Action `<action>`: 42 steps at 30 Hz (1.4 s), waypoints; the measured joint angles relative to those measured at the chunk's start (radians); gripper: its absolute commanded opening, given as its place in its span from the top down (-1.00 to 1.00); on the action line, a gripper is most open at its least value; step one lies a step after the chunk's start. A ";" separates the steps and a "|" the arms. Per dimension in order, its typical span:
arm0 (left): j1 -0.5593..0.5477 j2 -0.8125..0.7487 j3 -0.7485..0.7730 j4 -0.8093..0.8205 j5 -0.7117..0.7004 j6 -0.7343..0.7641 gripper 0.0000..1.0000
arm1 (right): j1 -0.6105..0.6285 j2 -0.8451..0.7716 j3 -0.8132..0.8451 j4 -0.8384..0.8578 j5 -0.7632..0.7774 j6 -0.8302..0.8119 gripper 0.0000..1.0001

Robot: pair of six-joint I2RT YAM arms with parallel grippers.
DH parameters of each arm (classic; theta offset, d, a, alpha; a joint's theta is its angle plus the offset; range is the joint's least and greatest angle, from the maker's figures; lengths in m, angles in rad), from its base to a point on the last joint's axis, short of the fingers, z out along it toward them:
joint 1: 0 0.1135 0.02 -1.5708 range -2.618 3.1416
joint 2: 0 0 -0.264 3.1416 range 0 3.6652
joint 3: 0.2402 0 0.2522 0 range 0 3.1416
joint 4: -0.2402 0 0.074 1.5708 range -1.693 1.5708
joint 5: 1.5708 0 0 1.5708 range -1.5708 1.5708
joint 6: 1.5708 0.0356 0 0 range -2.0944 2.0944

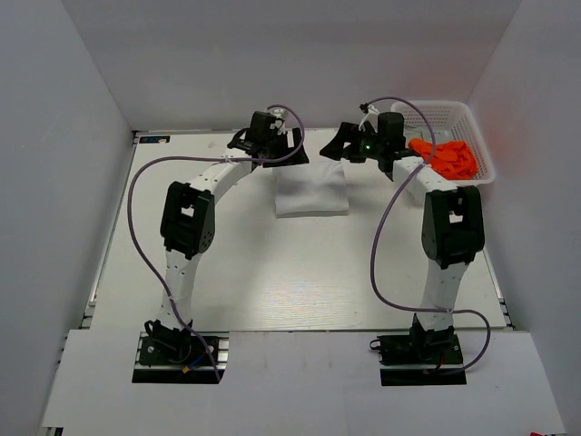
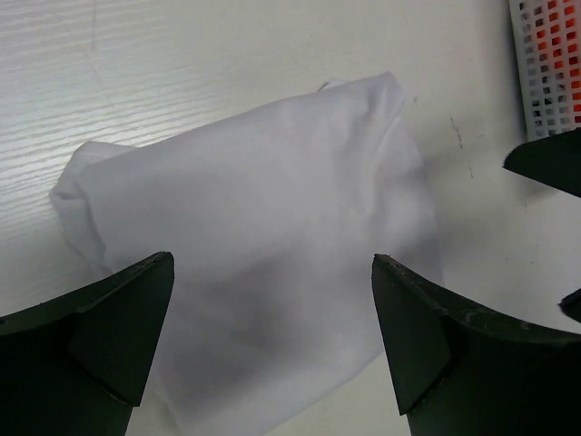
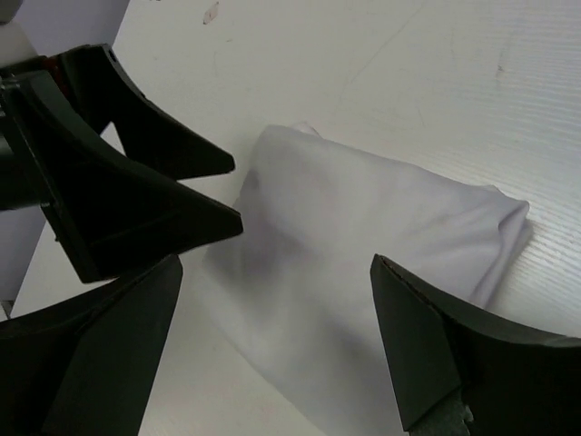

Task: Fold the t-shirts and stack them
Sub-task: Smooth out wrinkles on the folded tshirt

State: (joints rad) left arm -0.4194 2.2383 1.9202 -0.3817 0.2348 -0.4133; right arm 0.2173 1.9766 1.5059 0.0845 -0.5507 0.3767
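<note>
My left hand next should close on the middle of the side edge point(image 1: 278, 190) of the white t-shirt, farthest from the white basket.
The white t-shirt point(image 1: 311, 191) lies folded into a small rectangle on the table at centre back. It also shows in the left wrist view point(image 2: 263, 209) and the right wrist view point(image 3: 363, 245). My left gripper point(image 1: 292, 153) hangs open and empty over the shirt's far left edge point(image 2: 272, 309). My right gripper point(image 1: 338, 145) hangs open and empty over its far right edge point(image 3: 277, 309). The two grippers are close together; the left one's fingers point(image 3: 136, 182) show in the right wrist view. The orange t-shirt point(image 1: 447, 156) lies crumpled in the white basket point(image 1: 454, 113).
The lattice basket stands at the back right corner, against the right wall, and shows in the left wrist view point(image 2: 549, 64). White walls enclose the table on three sides. Purple cables loop from both arms over the table.
</note>
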 measured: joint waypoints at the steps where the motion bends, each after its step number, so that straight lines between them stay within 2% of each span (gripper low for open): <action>1: -0.003 0.015 0.013 0.005 0.003 0.003 -0.99 | 0.000 0.018 0.000 0.026 -0.007 0.011 -0.80; 5: 0.002 0.111 0.088 0.001 -0.004 0.007 -0.99 | -0.006 0.167 0.056 0.109 -0.034 0.067 -0.80; 11: 0.029 0.185 0.076 0.005 -0.045 0.010 -0.99 | -0.022 0.406 0.153 0.220 -0.078 0.177 -0.80; 18: 0.033 0.212 0.123 -0.012 -0.074 0.011 -0.99 | -0.034 0.408 0.122 0.315 -0.086 0.241 -0.80; 25: 0.031 0.216 0.162 -0.064 -0.119 0.025 -0.99 | -0.032 0.323 0.099 0.253 -0.101 0.179 -0.80; 30: 0.027 0.129 0.124 -0.095 -0.202 0.046 -0.99 | -0.018 0.028 -0.116 0.243 -0.104 0.128 -0.80; 33: 0.022 0.051 0.096 -0.098 -0.189 0.052 -0.99 | -0.001 -0.092 -0.180 0.302 -0.120 0.119 -0.80; 37: -0.001 -0.063 -0.027 -0.049 -0.112 0.037 -0.99 | 0.022 -0.129 -0.283 0.416 -0.141 0.148 -0.80; 42: -0.040 -0.135 -0.305 0.045 -0.015 -0.005 -0.99 | 0.029 -0.016 -0.386 0.507 -0.148 0.228 -0.80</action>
State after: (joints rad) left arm -0.4591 2.1033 1.6154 -0.3370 0.2195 -0.4179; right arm 0.2459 1.9602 1.1198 0.5919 -0.6987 0.6048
